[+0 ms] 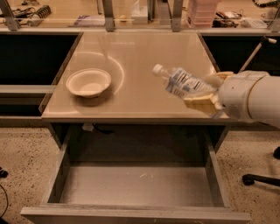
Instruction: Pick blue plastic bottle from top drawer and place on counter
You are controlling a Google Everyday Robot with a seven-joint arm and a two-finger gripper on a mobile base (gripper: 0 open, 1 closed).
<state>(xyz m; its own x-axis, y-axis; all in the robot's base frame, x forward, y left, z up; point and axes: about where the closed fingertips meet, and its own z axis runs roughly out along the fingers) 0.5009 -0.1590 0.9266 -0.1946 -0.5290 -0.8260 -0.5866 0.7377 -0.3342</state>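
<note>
The robot's gripper needs to lower the blue plastic bottle onto the beige counter (pixel 180 82), across from the white bowl, before releasing it. The bottle is still held tilted above the counter.
My gripper (pixel 205 91) is shut on the blue plastic bottle (pixel 179 81), a clear bottle with a white cap and a pale blue-and-white label. It holds the bottle tilted, cap pointing up and left, in the air over the right part of the beige counter (pixel 135 57). The top drawer (pixel 135 186) is pulled open below the counter's front edge, and its grey floor is bare. The white arm casing (pixel 251 96) fills the right side.
A white bowl (pixel 89 82) sits on the counter's left part. Dark side shelves flank the counter at left (pixel 30 61) and right (pixel 238 52). Clutter lies along the back ledge (pixel 201 13). A chair base (pixel 258 178) stands on the speckled floor at right.
</note>
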